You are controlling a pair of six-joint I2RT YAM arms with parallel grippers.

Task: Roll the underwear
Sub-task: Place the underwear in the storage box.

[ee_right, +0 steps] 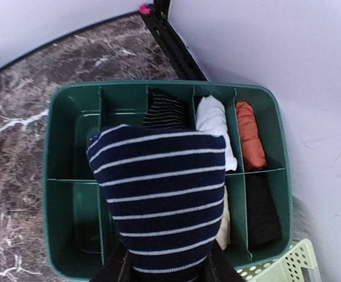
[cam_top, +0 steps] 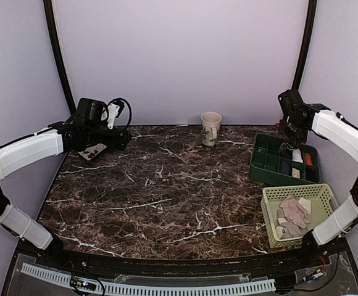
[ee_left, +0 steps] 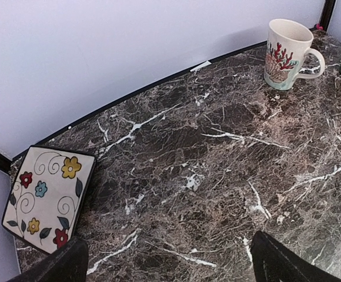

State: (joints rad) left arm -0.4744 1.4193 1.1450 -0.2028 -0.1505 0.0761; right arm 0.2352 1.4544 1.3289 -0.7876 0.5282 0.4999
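Next, my right gripper puts the dark navy underwear down in the empty back compartment [cam_top: 273, 148] [ee_right: 123, 124] beside the dark striped roll and lets go of it.
My right gripper [ee_right: 167, 267] is shut on the dark navy underwear [ee_right: 161, 194] with thin white stripes. The bundle hangs in front of the wrist camera, above the middle compartments of the green divided box [ee_right: 70, 117], and both fingertips show at its sides. In the top view this gripper [cam_top: 288, 145] points down over the same box [cam_top: 271, 176]. Dusty pink and cream underwear [cam_top: 295, 213] lies in the pale green basket [cam_top: 327, 194]. My left gripper [ee_left: 170, 267] stands open over bare marble at the far left, holding nothing.
The box holds a dark striped roll [ee_right: 166, 110], a white roll [ee_right: 214, 126], an orange roll [ee_right: 250, 135] and a black one [ee_right: 263, 214]. A beige mug [cam_top: 211, 126] stands at the back centre. A floral plate [ee_left: 44, 197] lies beside the left gripper.
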